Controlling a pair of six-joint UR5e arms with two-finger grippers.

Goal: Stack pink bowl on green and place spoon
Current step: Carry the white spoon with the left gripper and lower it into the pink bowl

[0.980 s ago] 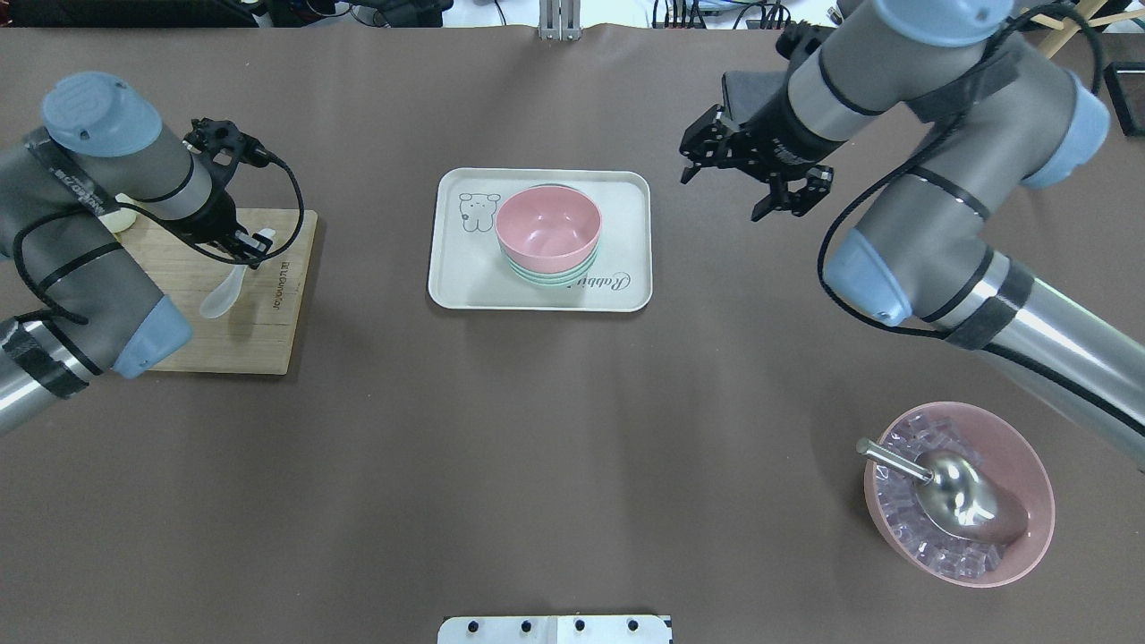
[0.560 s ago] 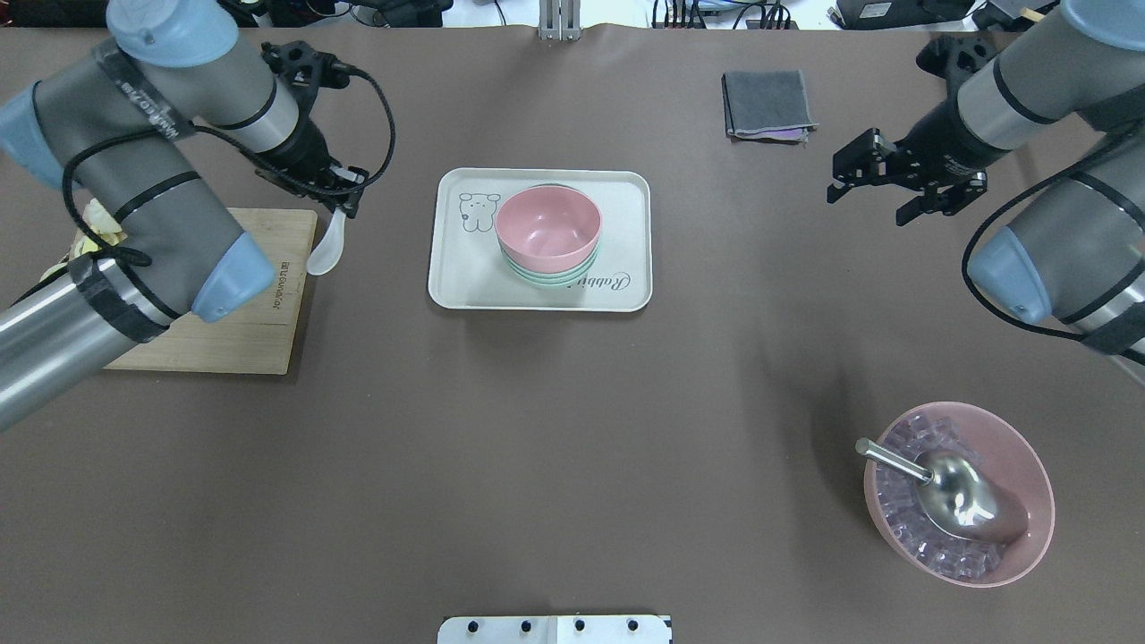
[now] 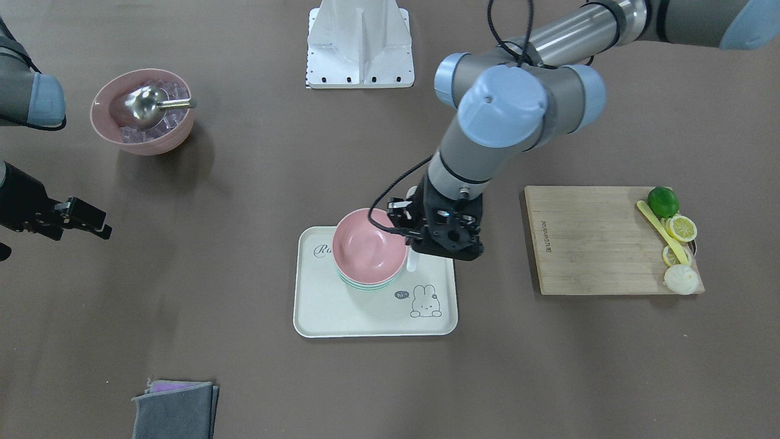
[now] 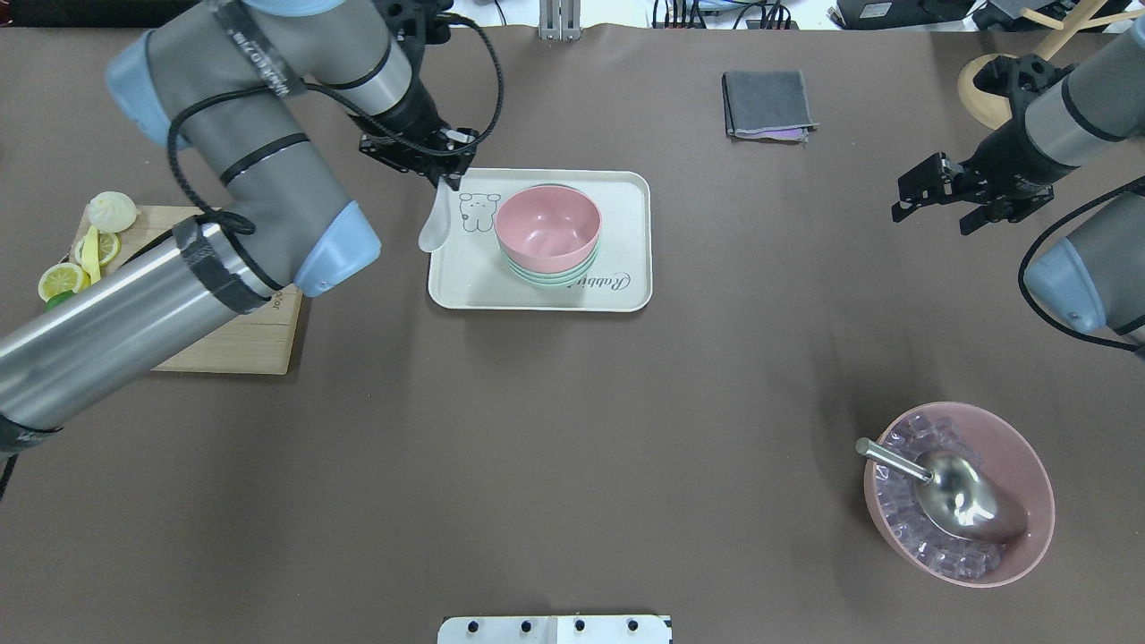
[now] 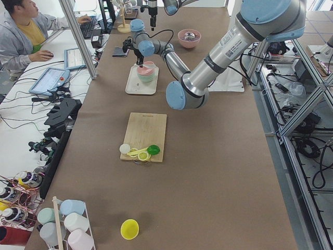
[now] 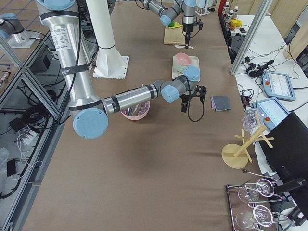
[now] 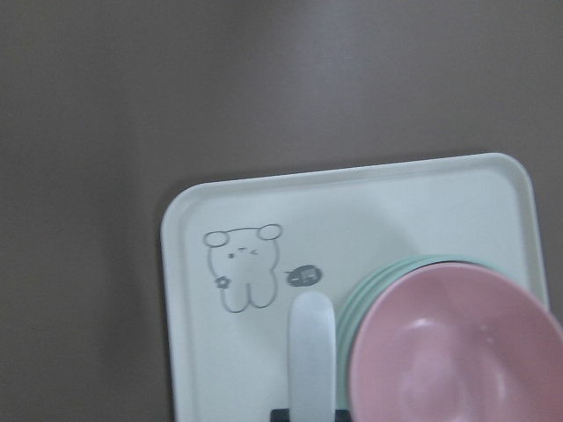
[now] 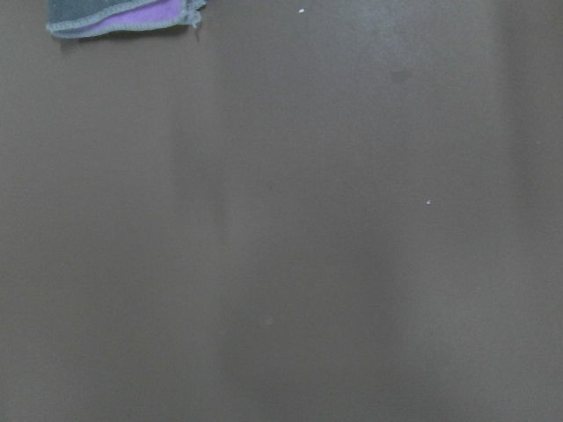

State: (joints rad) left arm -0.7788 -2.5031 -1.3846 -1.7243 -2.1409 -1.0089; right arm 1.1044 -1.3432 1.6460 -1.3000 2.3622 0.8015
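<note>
The robot's left gripper needs to put the white spoon down inside the pink bowl [image 3: 368, 267] [image 7: 462, 303], with the spoon's handle leaning over the pink bowl's rim. The spoon is still held above the tray's edge.
The pink bowl [image 4: 547, 229] sits nested in the green bowl [image 4: 547, 273] on the white tray [image 4: 617, 188]. In the front-facing view the pink bowl [image 3: 369, 245] and tray [image 3: 323, 317] show too. My left gripper [image 4: 445, 172] is shut on the handle of a white spoon [image 4: 434, 227] and holds it above the tray's left edge, just left of the bowls. In the left wrist view the spoon [image 7: 310, 356] hangs over the tray beside the pink bowl [image 7: 457, 352]. My right gripper [image 4: 957, 199] is open and empty, far right of the tray.
A wooden cutting board [image 4: 241, 344] with lime and lemon pieces [image 4: 63, 279] lies at the left. A grey cloth [image 4: 767, 105] lies at the back. A pink bowl of ice with a metal scoop [image 4: 959, 492] stands front right. A wooden stand [image 4: 984, 89] is at the back right.
My left gripper has carried the spoon right, from the cutting board's edge to above the tray's left edge. My right gripper has drawn further right, away from the tray.
</note>
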